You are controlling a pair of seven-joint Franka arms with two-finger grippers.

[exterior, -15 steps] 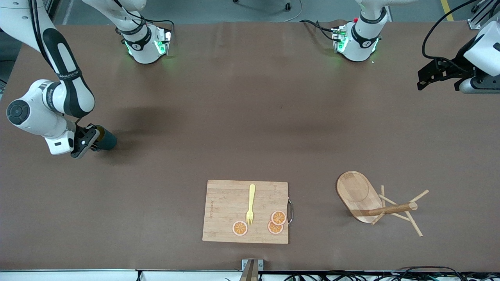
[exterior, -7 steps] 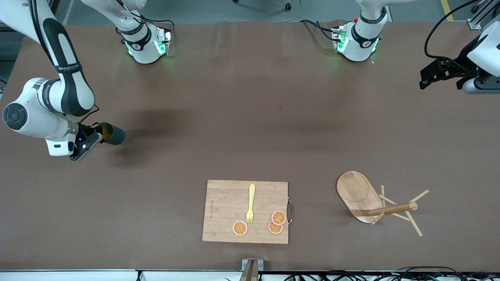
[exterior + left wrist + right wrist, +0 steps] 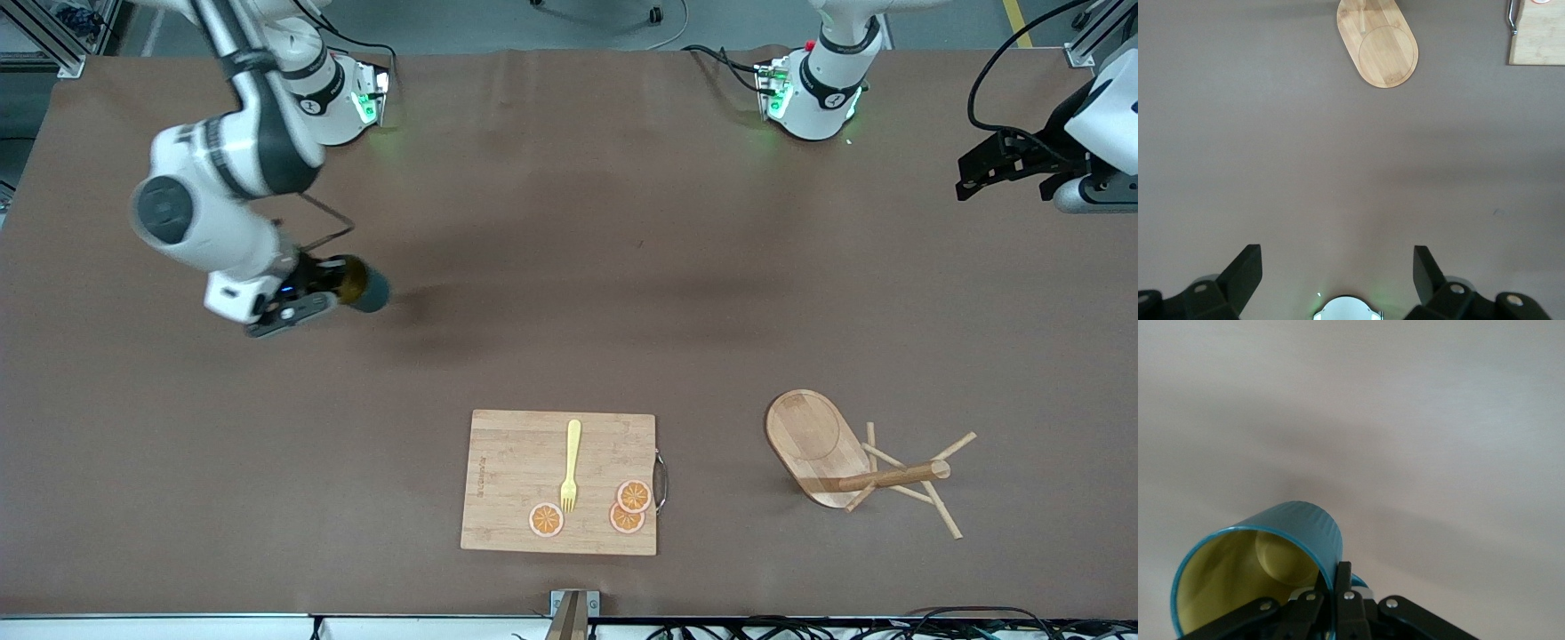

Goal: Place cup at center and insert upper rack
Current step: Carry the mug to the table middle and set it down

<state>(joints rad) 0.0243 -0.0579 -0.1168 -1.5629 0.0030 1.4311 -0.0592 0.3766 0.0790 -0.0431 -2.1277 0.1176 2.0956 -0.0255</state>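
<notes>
The robot's right gripper needs to set the cup down on the bare table midway (image 3: 597,279) between the fork and the table's far edge.
The cup (image 3: 369,288), teal outside and yellow inside, hangs tipped on its side over the bare table, toward the right arm's end. My right gripper (image 3: 342,283) is shut on it. In the right wrist view the fingers pinch the cup (image 3: 1275,553) wall at the rim beside the handle, right gripper (image 3: 1336,579). The wooden cup rack (image 3: 853,462) stands upright on the table toward the left arm's end, base flat and pegs splayed; its oval base (image 3: 1378,43) shows in the left wrist view. My left gripper (image 3: 965,178) waits open above that end, left gripper (image 3: 1338,257) empty.
A bamboo cutting board (image 3: 516,480) lies nearer the front camera than the table's middle, carrying a yellow fork (image 3: 570,462) and three orange slices (image 3: 546,519). Its handled corner (image 3: 1538,37) shows in the left wrist view.
The right arm has carried the cup up and away from the table's end toward the middle. The left arm has stayed put.
</notes>
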